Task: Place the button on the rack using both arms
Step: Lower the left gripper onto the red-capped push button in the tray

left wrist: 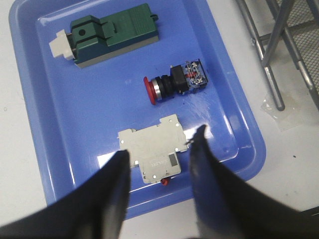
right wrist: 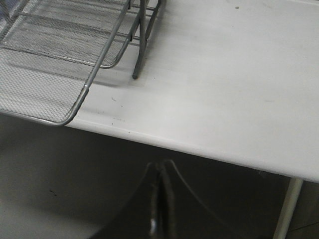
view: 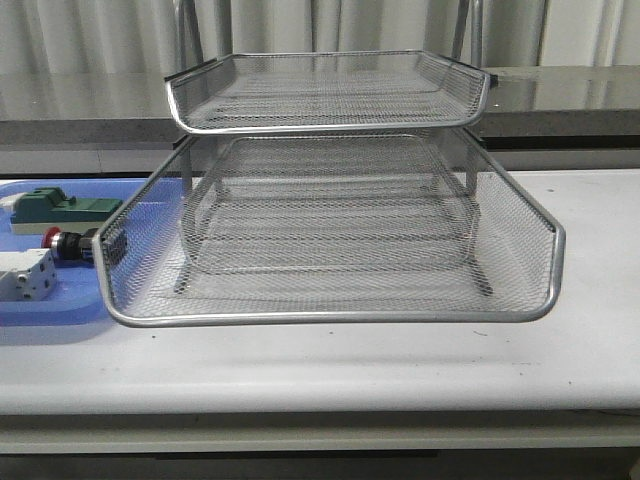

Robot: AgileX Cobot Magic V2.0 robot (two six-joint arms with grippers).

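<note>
I will next bring my left gripper to the button's black body point(view: 76, 247) point(left wrist: 170, 83), just behind its red cap in the blue tray, and close it there.
The button point(left wrist: 174, 83), red cap, black body, clear rear block, lies on its side in the blue tray point(left wrist: 45, 124); in the front view it point(view: 68, 243) shows at the far left beside the rack. The silver wire-mesh rack point(view: 330, 200) fills the middle of the table. My left gripper point(left wrist: 160, 149) is open and empty, above the white boxy part point(left wrist: 152, 154), short of the button. My right gripper point(right wrist: 160, 167) is shut and empty, off the table's front edge, with the rack's corner point(right wrist: 60, 74) in its view. Neither arm shows in the front view.
A green block-shaped part point(left wrist: 112, 32) lies in the tray beyond the button and shows in the front view point(view: 62, 208). The white part point(view: 28, 275) sits at the tray's front. A rack leg point(left wrist: 269, 74) stands beside the tray. White tabletop point(right wrist: 224, 84) lies right of the rack.
</note>
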